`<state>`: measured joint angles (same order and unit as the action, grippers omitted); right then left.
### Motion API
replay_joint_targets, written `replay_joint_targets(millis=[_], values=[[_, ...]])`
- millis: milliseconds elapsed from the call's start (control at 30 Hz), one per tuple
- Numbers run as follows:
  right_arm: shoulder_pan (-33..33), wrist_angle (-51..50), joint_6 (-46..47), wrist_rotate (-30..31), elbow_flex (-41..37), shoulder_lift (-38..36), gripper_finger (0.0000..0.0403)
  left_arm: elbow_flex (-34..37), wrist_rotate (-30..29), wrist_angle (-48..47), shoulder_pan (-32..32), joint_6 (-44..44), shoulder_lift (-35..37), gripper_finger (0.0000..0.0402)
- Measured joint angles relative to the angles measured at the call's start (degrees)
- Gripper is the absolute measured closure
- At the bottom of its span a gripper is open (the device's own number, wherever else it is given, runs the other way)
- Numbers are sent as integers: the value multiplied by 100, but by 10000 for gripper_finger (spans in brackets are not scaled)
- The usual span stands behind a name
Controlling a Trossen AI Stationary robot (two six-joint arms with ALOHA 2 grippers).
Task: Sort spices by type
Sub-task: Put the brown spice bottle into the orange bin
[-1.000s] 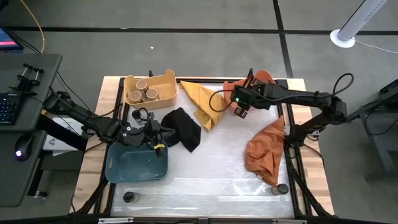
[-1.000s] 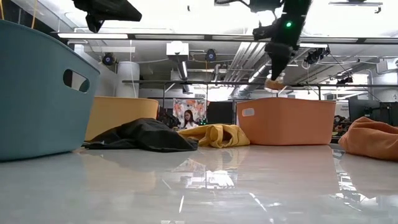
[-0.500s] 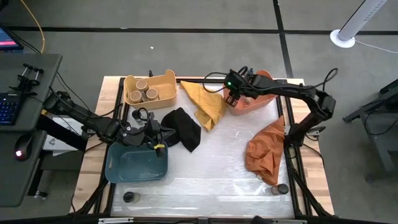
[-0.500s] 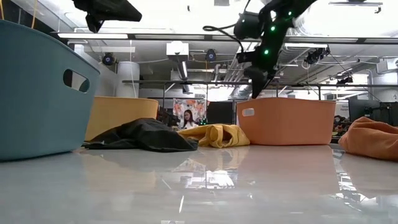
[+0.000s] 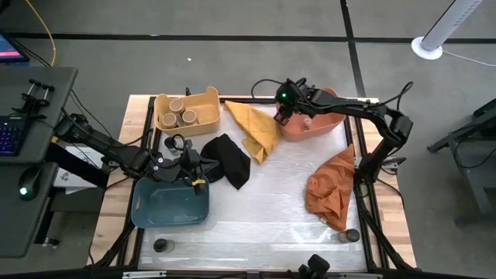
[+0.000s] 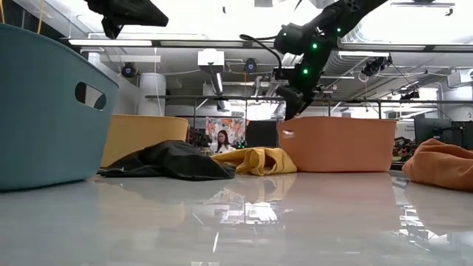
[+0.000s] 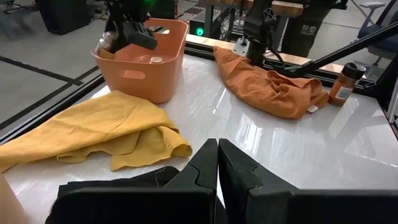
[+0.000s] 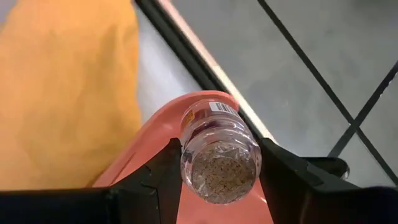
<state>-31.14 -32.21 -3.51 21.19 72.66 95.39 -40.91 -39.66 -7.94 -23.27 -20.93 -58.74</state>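
I should use my right gripper to set the clear spice jar down in the orange bin (image 5: 317, 116), next to the jar that is standing there.
My right gripper (image 5: 280, 111) is shut on a small clear spice jar (image 8: 219, 155) with brownish grains, held over the left end of the orange bin (image 5: 316, 126); the left wrist view also shows this jar (image 7: 104, 43) there. Another jar (image 7: 152, 60) lies inside that bin. Three tan-topped jars (image 5: 180, 116) stand in the yellow bin (image 5: 203, 99). A dark-topped jar (image 5: 160, 246) and a brownish jar (image 5: 353, 235) stand on the table near its near edge. My left gripper (image 7: 217, 155) is shut and empty, above the blue bin's far rim (image 5: 167, 180), beside the black cloth (image 5: 230, 159). My right gripper pinches the jar by its clear side wall (image 8: 186, 146) between the two fingers (image 8: 155, 183), one on each side. The fingers slant down toward the table's left. The jar is lifted clear and tilted, its round bottom facing the wrist camera.
A yellow cloth (image 5: 256, 128) lies between the yellow and orange bins, and an orange cloth (image 5: 329, 190) is heaped by the right edge. The blue bin (image 5: 172, 203) sits at the near left. Bare table (image 5: 263, 209) stretches across the middle and near side.
My right gripper has carried the jar toward the table's left and far edge, from over the orange bin's near side to above its left end, tipping as it went. The left arm has kept still.
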Motion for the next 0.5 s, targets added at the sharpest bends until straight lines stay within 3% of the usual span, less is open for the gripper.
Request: replay_joint_targets(millis=[300,500], values=[[-279,545,292,-22,0,-2,234,0,2,-9,0,2,0,402],[-425,-497,30,-22,2,-352,234,0,2,-325,0,-179,0,402]])
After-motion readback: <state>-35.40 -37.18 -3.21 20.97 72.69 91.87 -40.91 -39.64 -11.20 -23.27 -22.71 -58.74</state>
